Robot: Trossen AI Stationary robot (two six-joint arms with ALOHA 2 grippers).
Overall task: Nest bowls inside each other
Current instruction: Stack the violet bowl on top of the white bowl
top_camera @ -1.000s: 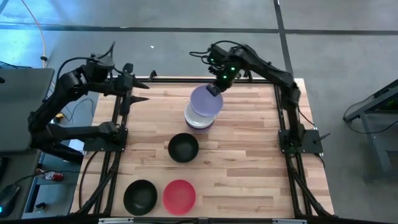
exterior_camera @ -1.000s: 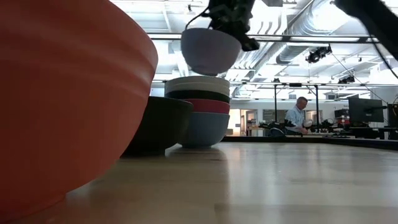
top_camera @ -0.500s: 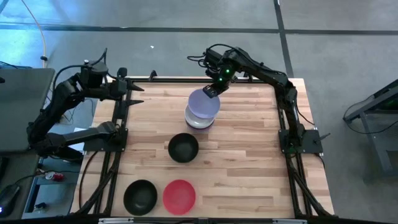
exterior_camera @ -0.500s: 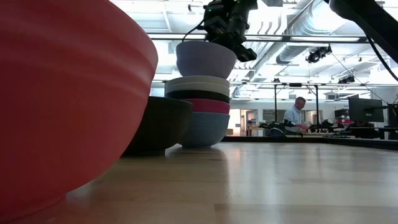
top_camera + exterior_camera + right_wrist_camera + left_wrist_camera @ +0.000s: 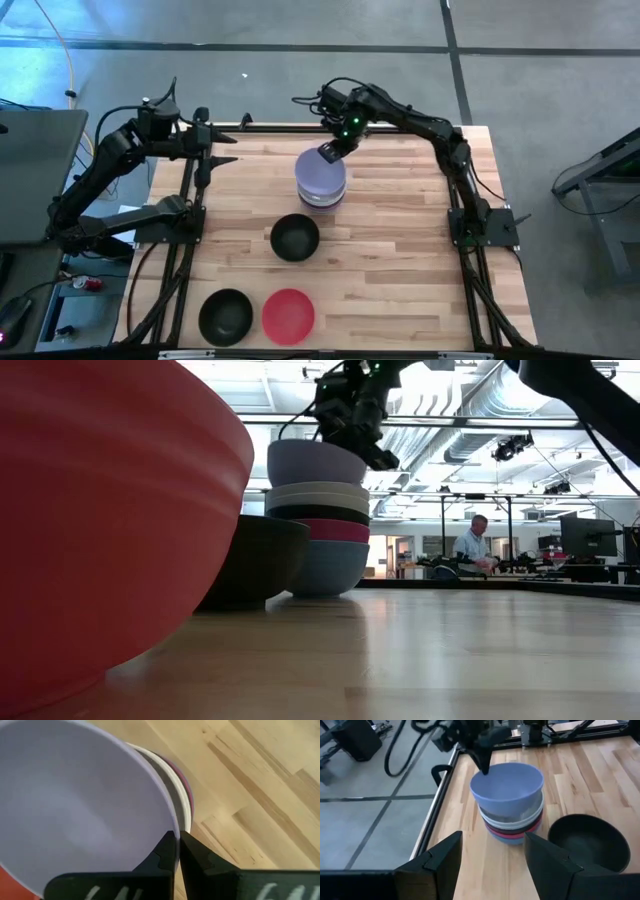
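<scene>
Next, I will lower the lavender bowl, still held tilted over the stack, and release it from my right gripper inside the white bowl at the top of the stack (image 5: 321, 184) (image 5: 92, 802).
A lavender bowl (image 5: 320, 172) (image 5: 315, 462) is held over a stack of several nested bowls (image 5: 320, 545): white, black and magenta rims over a blue bowl (image 5: 328, 572) that stands on the table. My right gripper (image 5: 331, 152) (image 5: 173, 845) is shut on the lavender bowl's far rim. My left gripper (image 5: 492, 865) is open at the table's far left edge, apart from the stack and touching nothing. A black bowl (image 5: 295, 237) stands alone near the middle. My right gripper pinches the lavender bowl's rim (image 5: 169, 822) on its far side, one finger inside the bowl and one outside, slanting down from above. The lavender bowl is tilted over the top white bowl (image 5: 318, 495) of the stack, not yet settled in it.
A second black bowl (image 5: 225, 317) and a red bowl (image 5: 288, 314) stand side by side at the table's near edge; the red one fills the low view's left (image 5: 110, 520). Bare wood lies on the table's right half (image 5: 400, 250). A person is far behind the table (image 5: 475, 550).
My right gripper has come down and a little toward the table's left, still shut on the lavender bowl. The bowl hung clear above the stack a second ago and is now lower, close over the top white bowl.
</scene>
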